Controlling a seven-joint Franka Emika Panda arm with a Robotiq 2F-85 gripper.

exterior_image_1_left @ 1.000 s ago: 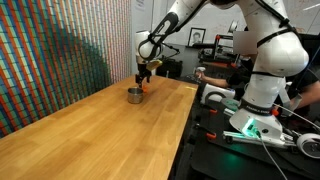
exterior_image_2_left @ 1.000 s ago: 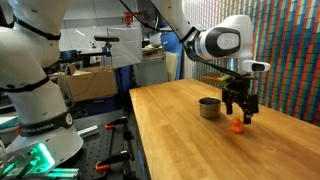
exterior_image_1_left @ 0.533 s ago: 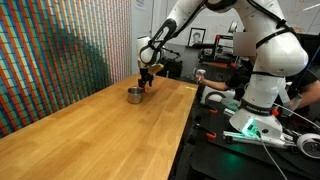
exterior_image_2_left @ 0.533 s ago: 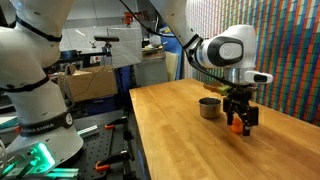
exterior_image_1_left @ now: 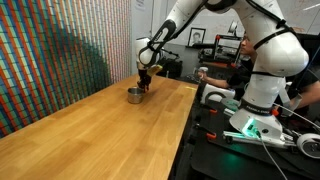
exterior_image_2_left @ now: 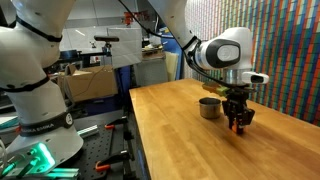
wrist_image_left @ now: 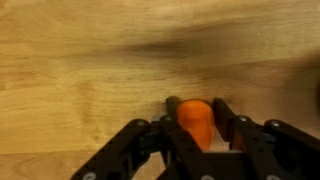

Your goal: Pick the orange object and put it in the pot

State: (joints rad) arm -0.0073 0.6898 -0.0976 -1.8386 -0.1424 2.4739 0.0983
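I should release the orange object on the bottom of the small silver-grey metal pot (exterior_image_1_left: 135, 96). The orange object is now down on the table beside the pot.
In the wrist view the orange object (wrist_image_left: 195, 122) sits between my two black fingers, which press on its sides, down on the wooden table (wrist_image_left: 80, 70). My gripper (wrist_image_left: 195, 108) is shut on it. In an exterior view the gripper (exterior_image_2_left: 238, 124) reaches down to the tabletop just beside the small silver-grey metal pot (exterior_image_2_left: 209, 108), with a sliver of the orange object (exterior_image_2_left: 238, 126) showing between the fingers. From the opposite side the gripper (exterior_image_1_left: 144, 86) stands right next to the pot (exterior_image_1_left: 134, 95), and the orange object is hidden there.
The long wooden table (exterior_image_1_left: 90, 135) runs toward the camera. A striped coloured wall (exterior_image_1_left: 60, 50) lines one side. A white robot base (exterior_image_1_left: 262, 85) and cables stand off the table's other edge, with shelves and clutter behind.
The gripper has come down over the orange object and its fingers have shut on it. The pot has not moved.
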